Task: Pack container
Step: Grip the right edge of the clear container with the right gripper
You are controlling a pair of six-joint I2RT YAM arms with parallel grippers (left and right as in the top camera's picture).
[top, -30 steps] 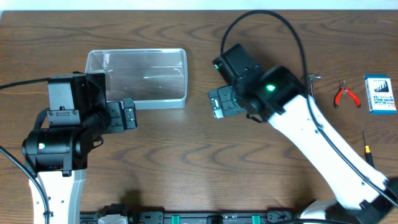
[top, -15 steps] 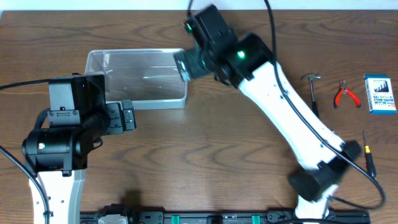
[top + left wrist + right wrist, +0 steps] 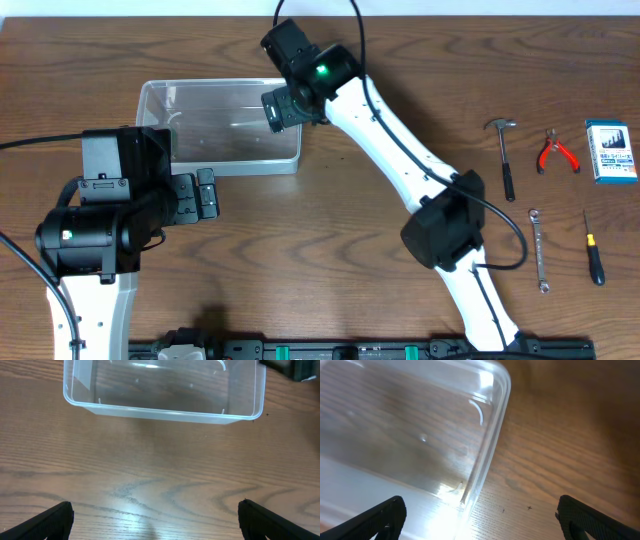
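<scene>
The robot's right gripper will close on the rim of the tub's short side [image 3: 298, 127] [image 3: 464, 511] that faces the hammer, close to the middle of that side.
The container [image 3: 215, 125] is a clear plastic tub with nothing in it, at the back left of the table. My right gripper [image 3: 280, 105] is open and empty, with the tub's right rim between its fingers. In the right wrist view the tub's rounded corner [image 3: 485, 435] lies between the open fingers [image 3: 480, 520]. My left gripper [image 3: 205, 193] is open and empty, just in front of the tub's near wall. In the left wrist view the tub [image 3: 160, 410] lies beyond the open fingers [image 3: 160, 525], over bare wood.
At the right of the table lie a hammer [image 3: 503, 150], red pliers [image 3: 555, 152], a small blue box [image 3: 609, 152], a wrench [image 3: 539, 250] and a screwdriver [image 3: 593, 250]. The right arm stretches diagonally across the table's middle.
My right arm has swung from the middle of the table back and left, to the container's right end. The left arm has hardly moved.
</scene>
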